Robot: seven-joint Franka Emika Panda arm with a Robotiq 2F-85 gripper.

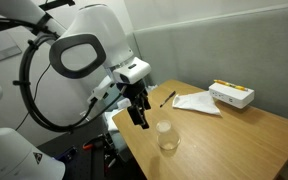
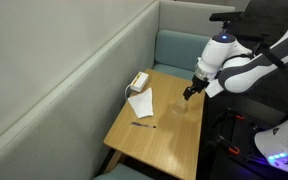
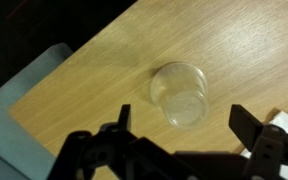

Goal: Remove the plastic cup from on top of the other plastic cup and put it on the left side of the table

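Observation:
The robot's gripper needs to close on the top part [image 1: 165, 126] [image 3: 187, 107] of the clear plastic cup, because the stack's upper cup should come off.
Two stacked clear plastic cups [image 1: 166, 137] stand upside down on the wood-grain table [image 1: 234, 135]. I cannot tell them apart. They also show faintly in an exterior view [image 2: 176, 107] and from above in the wrist view [image 3: 179, 94]. My gripper [image 1: 138, 117] hangs open and empty above the table, just beside and above the cups, also seen in an exterior view [image 2: 187, 95]. In the wrist view the two fingers [image 3: 182, 123] spread wide on either side, with the cups beyond them and not between them.
A white flat box [image 1: 231, 95], a sheet of white paper [image 1: 196, 102] and a dark pen [image 1: 168, 97] lie at the far part of the table. A pale blue chair [image 2: 179, 48] stands by the table edge. A grey wall panel runs behind.

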